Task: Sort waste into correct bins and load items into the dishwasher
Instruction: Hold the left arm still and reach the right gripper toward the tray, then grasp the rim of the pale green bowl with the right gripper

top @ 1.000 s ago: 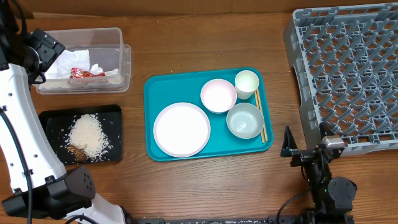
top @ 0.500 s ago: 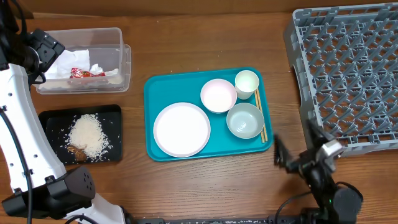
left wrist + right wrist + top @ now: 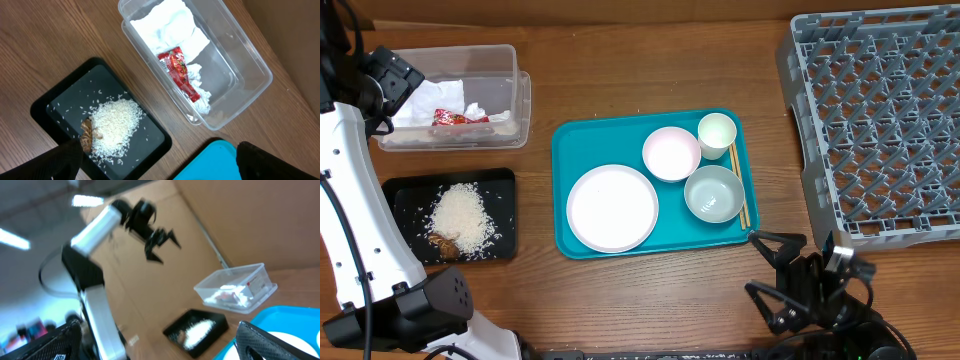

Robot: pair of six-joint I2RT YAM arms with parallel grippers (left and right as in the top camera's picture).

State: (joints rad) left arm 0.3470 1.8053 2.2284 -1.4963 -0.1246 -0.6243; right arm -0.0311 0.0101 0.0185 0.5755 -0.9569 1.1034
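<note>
Next, I move my right gripper to the pale green bowl and close it on the bowl's rim (image 3: 687, 203), on the side facing the white plate.
The clear tub (image 3: 520, 100) at the back left holds crumpled white napkins (image 3: 425, 100) and a red wrapper (image 3: 455, 117). The black tray (image 3: 405, 200) holds rice (image 3: 460, 215) and brown scraps (image 3: 444, 242). On the teal tray (image 3: 570, 140) sit a white plate (image 3: 612, 208), a pinkish bowl (image 3: 671, 153), a pale green bowl (image 3: 713, 193), a white cup (image 3: 716, 130) and chopsticks (image 3: 737, 180). The grey dish rack (image 3: 880, 120) is at the right. My left gripper (image 3: 160, 159) is open and empty, high above the tub (image 3: 240, 65) and black tray (image 3: 70, 105). My right gripper (image 3: 770, 270) is open and empty at the front edge, facing left.
The right wrist view looks across the table at the tub (image 3: 235, 287), the black tray (image 3: 195, 327), the teal tray's corner (image 3: 285, 317) and the raised left arm (image 3: 145, 217). Bare wood lies between the teal tray and the rack.
My right arm has risen from beside the rack's front corner toward the table's front edge and turned to face left, jaws now spread. The left arm has not moved.
</note>
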